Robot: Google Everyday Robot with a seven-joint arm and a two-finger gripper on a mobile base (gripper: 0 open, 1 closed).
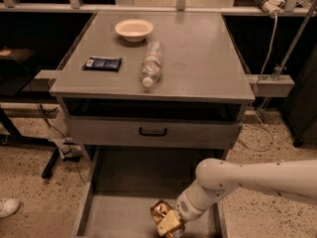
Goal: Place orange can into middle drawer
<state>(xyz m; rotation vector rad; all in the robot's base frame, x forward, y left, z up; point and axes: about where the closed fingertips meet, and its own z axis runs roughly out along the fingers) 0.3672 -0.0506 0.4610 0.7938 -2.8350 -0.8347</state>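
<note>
Next, I let go of the orange can with my gripper on the bottom of the open middle drawer [153, 217], halfway between its sides. The can is held low over that drawer's floor.
The orange can [161, 211] is a dented, shiny orange-gold can held low over the floor of the open middle drawer [114, 217], near its right front. My gripper [169, 223] is at the bottom edge of the camera view, at the end of the white arm [247, 180] that reaches in from the right, and it is shut on the can. The drawer is pulled out below the closed grey drawer front with a black handle [152, 132]. The fingertips are partly cut off by the frame edge.
On the grey cabinet top [198, 58] lie a clear plastic water bottle [150, 63], a white bowl [133, 29] and a dark blue packet [102, 63]. A cable and a rail bracket [270, 78] stand to the right. A shoe [7, 207] is at far left on the speckled floor.
</note>
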